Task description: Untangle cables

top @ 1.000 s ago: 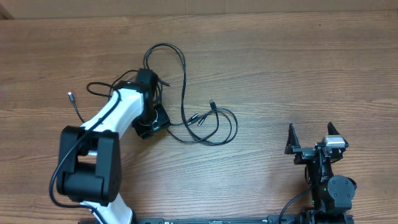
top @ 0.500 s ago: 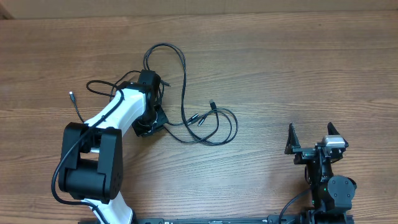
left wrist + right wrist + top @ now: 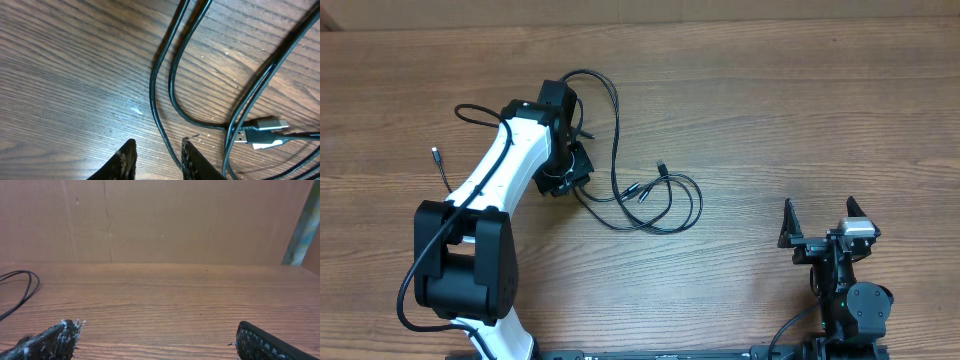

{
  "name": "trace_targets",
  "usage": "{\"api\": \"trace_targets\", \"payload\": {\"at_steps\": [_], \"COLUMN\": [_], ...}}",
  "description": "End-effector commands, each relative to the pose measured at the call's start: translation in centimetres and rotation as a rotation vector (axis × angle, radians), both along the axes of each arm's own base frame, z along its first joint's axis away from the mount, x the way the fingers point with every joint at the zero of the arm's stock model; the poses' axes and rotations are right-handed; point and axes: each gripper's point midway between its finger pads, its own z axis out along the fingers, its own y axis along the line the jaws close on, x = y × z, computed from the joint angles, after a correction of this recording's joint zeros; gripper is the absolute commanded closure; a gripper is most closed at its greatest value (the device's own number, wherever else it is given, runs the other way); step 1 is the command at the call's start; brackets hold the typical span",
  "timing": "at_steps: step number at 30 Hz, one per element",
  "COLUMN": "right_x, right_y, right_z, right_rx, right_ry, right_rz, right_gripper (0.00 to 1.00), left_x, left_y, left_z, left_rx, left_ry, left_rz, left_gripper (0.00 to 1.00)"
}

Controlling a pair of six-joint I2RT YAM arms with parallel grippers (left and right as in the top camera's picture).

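The piece of cable at my left gripper runs into the other cable's loop, so next I grip that strand of cable (image 3: 159, 125) and lift its plug end clear.
Thin black cables (image 3: 650, 205) lie as loose loops at the table's middle left. One loop (image 3: 588, 80) reaches to the far side, and small plug ends (image 3: 661, 166) lie among the strands. One strand runs left to a silvery tip (image 3: 433, 153). My left gripper (image 3: 568, 178) is low over the strands. In the left wrist view it (image 3: 158, 145) is open, and one cable strand (image 3: 159, 115) passes between the fingers, close to the right finger (image 3: 192, 160). A silvery USB plug (image 3: 265, 125) lies to the right. My right gripper (image 3: 820, 220) is open and empty, far from the cables.
The wooden table (image 3: 770, 110) stretches to the right of the cables. A brown wall (image 3: 160, 220) stands behind the table in the right wrist view, and a cable loop (image 3: 22, 287) shows at its far left. The left arm's white link (image 3: 500, 175) covers part of the strands.
My left gripper has moved toward the far side of the table. The left strand has shifted that way with it. The right arm has not moved.
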Motion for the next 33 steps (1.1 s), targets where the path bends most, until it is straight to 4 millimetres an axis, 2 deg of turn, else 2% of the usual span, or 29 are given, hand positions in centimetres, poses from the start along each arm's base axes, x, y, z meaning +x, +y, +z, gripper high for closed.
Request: {"api": "trace_targets", "payload": {"at_steps": [1, 2, 5, 7, 14, 17, 18, 22, 24, 29, 32, 33], "right_x": [0.0, 0.0, 0.0, 0.0, 0.0, 0.0, 0.0, 0.0, 0.0, 0.0, 0.0, 0.0], "right_y": [0.0, 0.0, 0.0, 0.0, 0.0, 0.0, 0.0, 0.0, 0.0, 0.0, 0.0, 0.0], "right_z": [-0.1, -0.1, -0.1, -0.1, -0.1, -0.1, -0.1, -0.1, -0.1, -0.1, -0.1, -0.1], "right_rx": [0.006, 0.006, 0.006, 0.006, 0.006, 0.006, 0.006, 0.006, 0.006, 0.006, 0.006, 0.006], "right_ry": [-0.005, -0.005, -0.005, -0.005, -0.005, -0.005, -0.005, -0.005, -0.005, -0.005, -0.005, -0.005], "right_rz": [0.0, 0.0, 0.0, 0.0, 0.0, 0.0, 0.0, 0.0, 0.0, 0.0, 0.0, 0.0], "right_gripper": [0.0, 0.0, 0.0, 0.0, 0.0, 0.0, 0.0, 0.0, 0.0, 0.0, 0.0, 0.0], "left_x": [-1.3, -1.5, -2.1, -2.3, -2.0, -2.5, -2.6, -3.0, -3.1, -2.6, -1.7, -0.9], "left_y": [0.0, 0.0, -0.3, -0.5, -0.5, -0.4, -0.4, -0.3, -0.2, 0.3, 0.3, 0.1], "left_z": [-1.6, -2.1, -4.1, -5.1, -6.9, -7.1, -7.1, -7.1, -7.1, -6.2, -3.7, -1.9], "left_rx": [0.016, 0.023, 0.02, 0.015, 0.01, 0.013, 0.015, 0.019, 0.021, 0.056, 0.067, 0.066], "left_ry": [0.035, 0.036, 0.024, 0.01, -0.043, -0.027, -0.022, -0.006, -0.001, 0.0, 0.005, 0.003], "left_rz": [-0.026, -0.025, -0.037, -0.043, -0.036, -0.037, -0.037, -0.037, -0.038, -0.035, -0.036, -0.035], "left_gripper": [0.7, 0.69, 0.59, 0.56, 0.57, 0.64, 0.64, 0.77, 0.94, 0.96, 0.96, 0.96]}}
